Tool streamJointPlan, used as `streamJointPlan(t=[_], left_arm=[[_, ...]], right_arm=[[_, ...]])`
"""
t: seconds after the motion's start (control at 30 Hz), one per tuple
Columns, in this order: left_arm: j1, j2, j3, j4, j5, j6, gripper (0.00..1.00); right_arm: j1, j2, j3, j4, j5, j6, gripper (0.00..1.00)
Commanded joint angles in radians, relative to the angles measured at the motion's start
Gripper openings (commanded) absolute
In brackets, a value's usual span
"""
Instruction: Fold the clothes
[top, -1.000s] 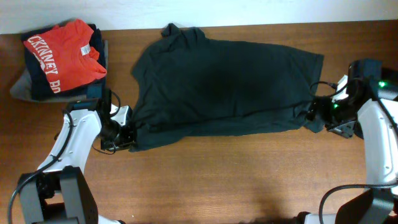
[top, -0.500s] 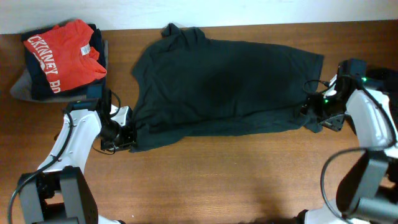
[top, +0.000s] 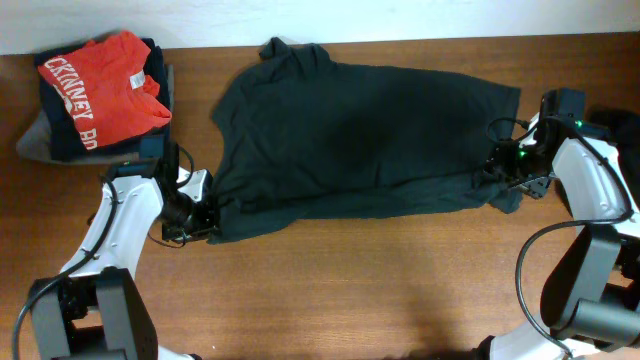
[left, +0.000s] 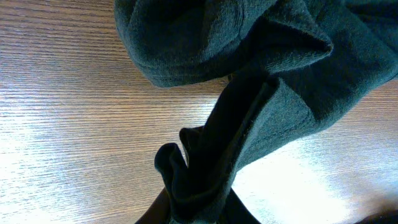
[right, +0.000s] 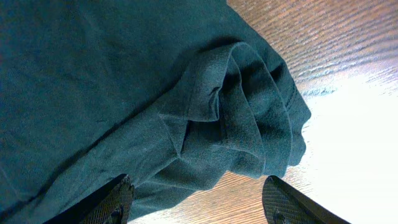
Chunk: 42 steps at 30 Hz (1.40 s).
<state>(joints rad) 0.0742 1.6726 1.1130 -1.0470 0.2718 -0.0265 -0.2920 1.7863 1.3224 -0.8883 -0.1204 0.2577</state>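
Note:
The T-shirt's corner is bunched up ahead of my right gripper, so I should pinch the T-shirt's loose folds (right: 244, 138) there and pull the corner out flat before folding.
A dark grey-green T-shirt (top: 360, 140), one of the clothes, lies spread across the middle of the table, its lower edge doubled over. My left gripper (top: 207, 215) is shut on the shirt's lower left corner. In the left wrist view that corner (left: 205, 168) rises in a twisted bunch out of my left gripper (left: 196, 216). My right gripper (top: 500, 177) stands open at the shirt's lower right corner. In the right wrist view the bunched corner (right: 249, 124) lies just ahead of my right gripper (right: 199, 202), its fingertips (right: 118, 198) wide apart over wood and cloth.
At the back left corner a folded red shirt with white lettering (top: 100, 85) lies on top of a stack of dark garments (top: 60, 135). Bare wooden table (top: 380, 280) runs along the front. Something dark (top: 615, 125) sits at the right edge.
My right gripper has moved away from the front edge and a little left, onto the shirt's right corner, and its jaws have narrowed slightly. The left gripper and the shirt have not moved.

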Motion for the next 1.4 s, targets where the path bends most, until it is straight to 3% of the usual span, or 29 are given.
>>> streamJointPlan(t=[0.0,0.33,0.6,0.7,0.77,0.9,1.27,1.37], left_arm=[[0.0,-0.013,0.014,0.005,-0.006,-0.01,0.17],[0.0,-0.013,0.014,0.004,-0.006,-0.01,0.17],[0.001,-0.013,0.014,0.006,-0.006,-0.01,0.16],[0.0,-0.013,0.014,0.006,-0.006,-0.01,0.17],[0.0,-0.013,0.014,0.006,-0.006,-0.01,0.17],[0.0,-0.013,0.014,0.006,-0.006,-0.01,0.17],[0.0,-0.013,0.014,0.007,-0.006,-0.01,0.17],[0.0,-0.013,0.014,0.006,-0.006,-0.01,0.17]], right_arm=[[0.005,0.036,0.023,-0.005,0.0,0.054,0.7],[0.005,0.118,0.023,0.0,0.002,0.092,0.64],[0.005,0.12,0.023,0.026,0.002,0.104,0.28],[0.005,0.12,0.023,0.024,0.002,0.103,0.28],[0.005,0.12,0.023,0.022,0.004,0.103,0.39],[0.005,0.121,0.023,0.011,0.079,0.104,0.48],[0.005,0.135,0.023,0.034,0.099,0.142,0.47],[0.005,0.141,0.023,0.035,0.099,0.145,0.37]])
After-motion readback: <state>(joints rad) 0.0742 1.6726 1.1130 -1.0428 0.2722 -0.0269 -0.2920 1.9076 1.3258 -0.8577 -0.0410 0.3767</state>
